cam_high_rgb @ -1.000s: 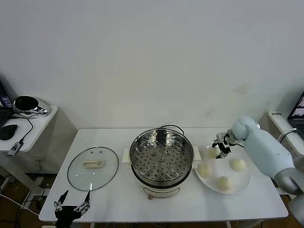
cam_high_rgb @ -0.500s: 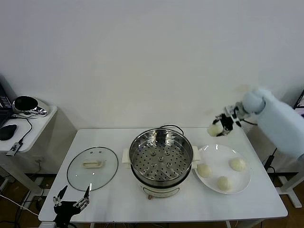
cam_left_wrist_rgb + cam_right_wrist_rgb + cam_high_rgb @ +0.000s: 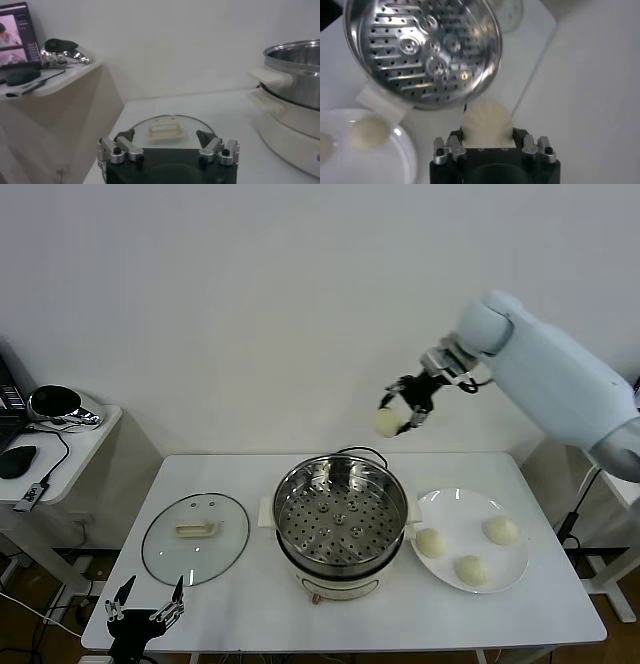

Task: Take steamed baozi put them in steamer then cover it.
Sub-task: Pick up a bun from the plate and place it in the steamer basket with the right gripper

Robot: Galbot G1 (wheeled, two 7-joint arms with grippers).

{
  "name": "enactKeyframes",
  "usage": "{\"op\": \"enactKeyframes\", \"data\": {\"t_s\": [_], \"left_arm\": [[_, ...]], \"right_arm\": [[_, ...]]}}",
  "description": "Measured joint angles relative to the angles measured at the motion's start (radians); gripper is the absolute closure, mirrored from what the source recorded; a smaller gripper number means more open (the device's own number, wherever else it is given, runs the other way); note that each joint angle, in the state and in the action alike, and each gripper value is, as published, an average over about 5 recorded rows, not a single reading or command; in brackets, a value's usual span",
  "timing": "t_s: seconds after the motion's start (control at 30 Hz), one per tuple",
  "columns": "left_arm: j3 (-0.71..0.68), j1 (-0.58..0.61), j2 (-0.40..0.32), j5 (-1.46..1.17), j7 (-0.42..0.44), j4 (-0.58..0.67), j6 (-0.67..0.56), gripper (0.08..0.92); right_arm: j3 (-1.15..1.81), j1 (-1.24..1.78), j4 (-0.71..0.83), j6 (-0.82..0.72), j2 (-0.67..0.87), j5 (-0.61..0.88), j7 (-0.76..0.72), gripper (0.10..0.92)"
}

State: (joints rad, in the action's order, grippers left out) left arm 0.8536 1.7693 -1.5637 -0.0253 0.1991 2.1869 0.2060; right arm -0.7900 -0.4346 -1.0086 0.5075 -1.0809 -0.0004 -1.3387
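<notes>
The robot's right gripper should put the baozi down on the perforated tray (image 3: 326, 483) (image 3: 468, 48) near the steamer's back rim, toward the glass cover.
My right gripper (image 3: 397, 410) hangs in the air above and behind the steamer's right rim, shut on one cream-white baozi (image 3: 388, 422), which also shows between the jaws in the right wrist view as a baozi (image 3: 487, 122). The steamer (image 3: 341, 520), a shiny pot with a perforated tray, stands mid-table and holds nothing. Three baozi (image 3: 431, 542) (image 3: 471, 569) (image 3: 501, 530) lie on the white plate (image 3: 455, 514) to its right. The glass cover (image 3: 195, 536) lies flat on the table at the left. My left gripper (image 3: 145, 615) waits open by the table's front left edge, near the cover (image 3: 162, 132).
A side table (image 3: 60, 454) with a mouse, cables and a shiny device stands at the far left. The steamer's black cord (image 3: 362, 452) runs behind the pot. The wall rises close behind the table.
My right gripper lifted one baozi off the plate and carried it up and to the left, from over the plate to behind the steamer. The left arm barely shifted.
</notes>
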Motion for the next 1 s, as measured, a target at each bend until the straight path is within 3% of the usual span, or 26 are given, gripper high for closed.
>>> {"op": "enactKeyframes", "data": {"t_s": [0.4, 1.0], "left_arm": [[-0.005, 0.008, -0.026, 0.009, -0.005, 0.007, 0.0, 0.177], [-0.014, 0.013, -0.031, 0.004, -0.005, -0.003, -0.002, 0.177]], "right_arm": [[-0.052, 0.024, -0.057, 0.211, -0.077, -0.164, 0.016, 0.406], [-0.039, 0.109, 0.059, 0.3, -0.201, -0.342, 0.043, 0.406]]}}
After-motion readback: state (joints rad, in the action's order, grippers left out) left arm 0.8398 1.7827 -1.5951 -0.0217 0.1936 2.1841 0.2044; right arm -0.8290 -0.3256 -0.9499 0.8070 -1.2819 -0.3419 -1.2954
